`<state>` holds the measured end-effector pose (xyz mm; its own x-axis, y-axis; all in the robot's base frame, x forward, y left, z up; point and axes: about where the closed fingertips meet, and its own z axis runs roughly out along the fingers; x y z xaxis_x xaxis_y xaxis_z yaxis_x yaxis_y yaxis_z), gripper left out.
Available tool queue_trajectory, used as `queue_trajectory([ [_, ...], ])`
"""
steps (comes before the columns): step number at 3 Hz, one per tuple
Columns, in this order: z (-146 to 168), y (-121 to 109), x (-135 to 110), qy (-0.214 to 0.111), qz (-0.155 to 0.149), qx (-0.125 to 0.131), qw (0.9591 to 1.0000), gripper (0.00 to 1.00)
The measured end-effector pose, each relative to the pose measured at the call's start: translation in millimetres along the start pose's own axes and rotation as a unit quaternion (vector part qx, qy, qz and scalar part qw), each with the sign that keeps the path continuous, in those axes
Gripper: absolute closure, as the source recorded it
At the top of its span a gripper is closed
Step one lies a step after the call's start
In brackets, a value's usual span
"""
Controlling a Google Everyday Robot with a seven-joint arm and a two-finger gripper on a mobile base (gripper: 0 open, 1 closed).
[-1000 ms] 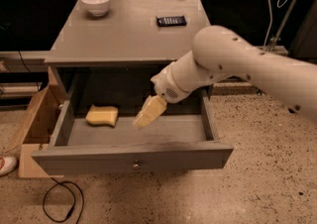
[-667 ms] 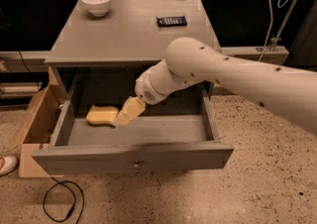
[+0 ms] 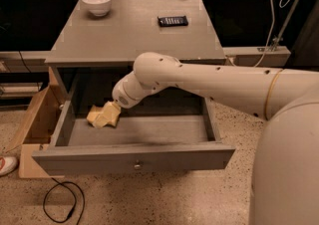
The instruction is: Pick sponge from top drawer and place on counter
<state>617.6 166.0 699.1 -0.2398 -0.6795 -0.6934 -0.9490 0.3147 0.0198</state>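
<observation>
The sponge's end [image 3: 108,115] is toward the middle of the drawer. My gripper should close there and leave the other end of the sponge sticking out.
The top drawer [image 3: 134,157] of the grey cabinet is pulled open, with a small round knob on its front panel. The pale-yellow sponge [image 3: 93,115] lies at the drawer's back left; only its left part shows. My gripper [image 3: 106,117], with tan fingers, reaches down into the drawer on the end of the white arm and sits right on the sponge, covering its right part. The grey counter [image 3: 134,32] is the cabinet's top, above and behind the drawer.
A white bowl [image 3: 97,3] stands at the counter's back left and a black remote [image 3: 173,20] lies at its back right. An open wooden box [image 3: 35,127] stands on the floor to the drawer's left. A black cable [image 3: 62,204] loops on the floor.
The arm has swung left across the drawer, and the gripper has gone from the drawer's middle to the sponge at the left.
</observation>
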Motion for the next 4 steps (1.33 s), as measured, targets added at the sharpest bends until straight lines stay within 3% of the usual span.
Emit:
queue_trajectory([
  [2,47.3,-30.2,8.4,-0.01,-0.035,0.027,0.999,0.0],
  [4,88.8,-53.9,37.6,-0.032,-0.051,0.021,0.998,0.0],
])
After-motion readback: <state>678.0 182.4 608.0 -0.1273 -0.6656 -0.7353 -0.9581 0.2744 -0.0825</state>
